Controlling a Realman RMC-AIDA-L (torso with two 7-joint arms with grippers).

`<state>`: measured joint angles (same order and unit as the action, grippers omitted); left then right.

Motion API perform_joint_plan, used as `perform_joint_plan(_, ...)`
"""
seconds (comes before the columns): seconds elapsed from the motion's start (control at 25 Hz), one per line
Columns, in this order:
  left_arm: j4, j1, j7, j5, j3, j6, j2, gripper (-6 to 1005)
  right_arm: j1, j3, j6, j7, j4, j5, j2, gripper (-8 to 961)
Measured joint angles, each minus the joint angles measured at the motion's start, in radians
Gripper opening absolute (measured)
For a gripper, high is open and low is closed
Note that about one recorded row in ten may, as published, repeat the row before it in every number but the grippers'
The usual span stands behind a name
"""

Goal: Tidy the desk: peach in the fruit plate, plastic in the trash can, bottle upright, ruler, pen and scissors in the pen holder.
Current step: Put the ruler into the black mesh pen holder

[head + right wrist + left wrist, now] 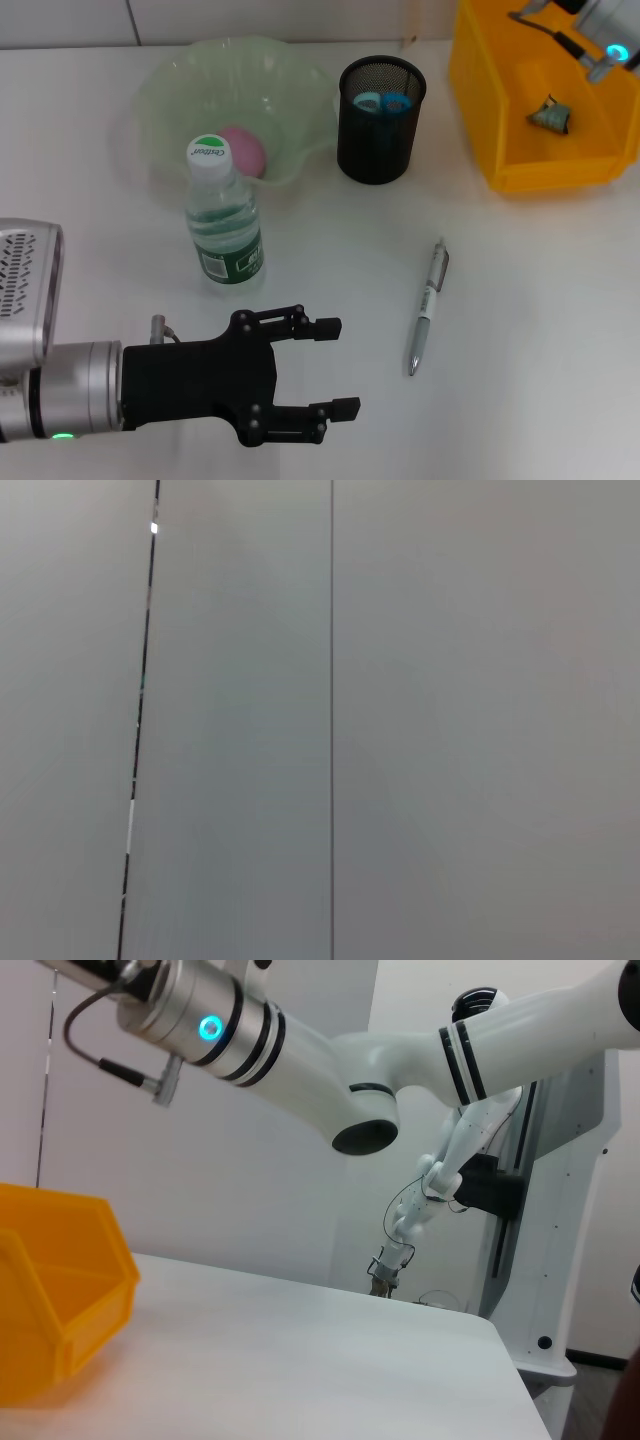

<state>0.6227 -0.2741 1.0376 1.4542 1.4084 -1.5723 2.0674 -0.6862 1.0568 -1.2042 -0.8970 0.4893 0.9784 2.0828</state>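
The ruler will drop from my right gripper inside the black mesh pen holder (356, 82), beside the blue scissors handles.
A pink peach (244, 149) lies in the pale green fruit plate (180, 80). In front of the plate a clear bottle (223, 220) with a white cap stands upright. Blue scissors handles (382, 102) show inside the black mesh pen holder (380, 135). The ruler is not visible. A silver pen (428, 310) lies on the white desk, right of centre. A crumpled piece of plastic (549, 115) rests in the yellow trash can (480, 90). My left gripper (343, 366) hovers open and empty at the lower left, pointing toward the pen. My right arm's wrist (612, 40) hangs above the trash can, its fingers out of frame.
In the left wrist view the yellow trash can (60, 1300) sits at the picture's left edge, with my right arm (300, 1060) stretched above it. The desk edge (520, 1380) runs close to the robot's stand. Bare white desk lies between the pen and the trash can.
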Motion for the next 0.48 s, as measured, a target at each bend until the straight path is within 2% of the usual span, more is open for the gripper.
perform_joint_plan(0.08,0.0,-0.003,-0.001,0.0,0.004,0.0,0.001,783,-0.03,0.004,0.0,0.07,-0.064,-0.043,0.002,380)
perform_joint_plan(0.48,0.0,-0.006,-0.014,0.0,0.006,0.0,0.002,783,-0.095,0.002,0.021,0.129,-0.169,-0.094,0.006,379)
